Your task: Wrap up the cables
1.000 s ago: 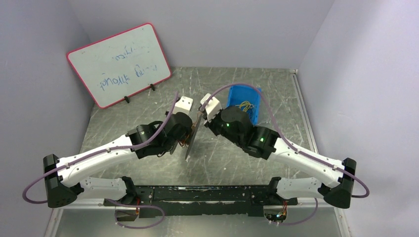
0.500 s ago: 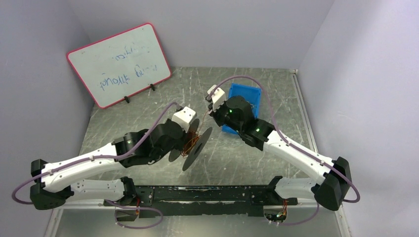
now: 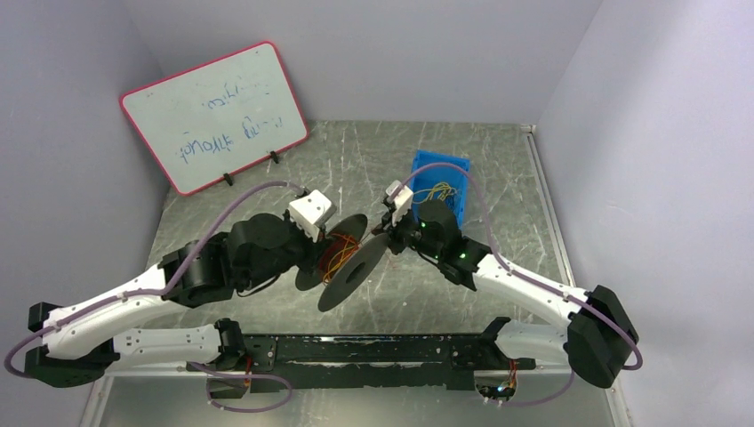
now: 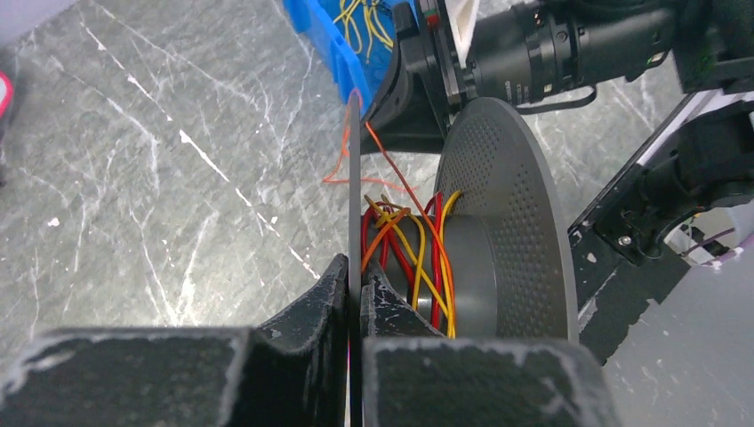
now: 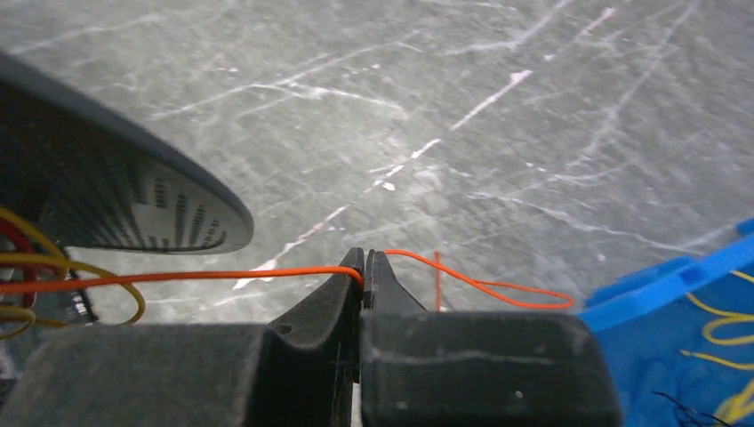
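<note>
The robot's right gripper holds the orange cable behind the low spool, so it should open, let the left gripper lift the spool and then take the cable's loose end point(image 5: 525, 301) from the front.
The dark grey two-disc spool point(image 3: 348, 261) is held off the table at mid scene. My left gripper point(image 4: 356, 276) is shut on the rim of its thin left disc point(image 4: 355, 187). Red, orange and yellow cables point(image 4: 416, 253) are wound on the hub between the discs. My right gripper point(image 5: 364, 264) is shut on a thin orange cable point(image 5: 196, 277) that runs left to the spool, whose perforated disc point(image 5: 133, 200) shows there. The cable's free end loops point(image 5: 498, 286) in the air behind the fingers. In the top view the right gripper point(image 3: 389, 233) sits just right of the spool.
A blue bin point(image 3: 442, 182) with more yellow cables point(image 3: 442, 190) stands behind the right gripper; its corner shows in the right wrist view point(image 5: 685, 302). A red-framed whiteboard point(image 3: 213, 114) leans at the back left. Lilac hoses point(image 3: 233, 200) run along both arms.
The left arm has swung the spool up and toward the front, turning it. The right gripper has dropped from in front of the bin to the spool's right side, the orange cable in it.
</note>
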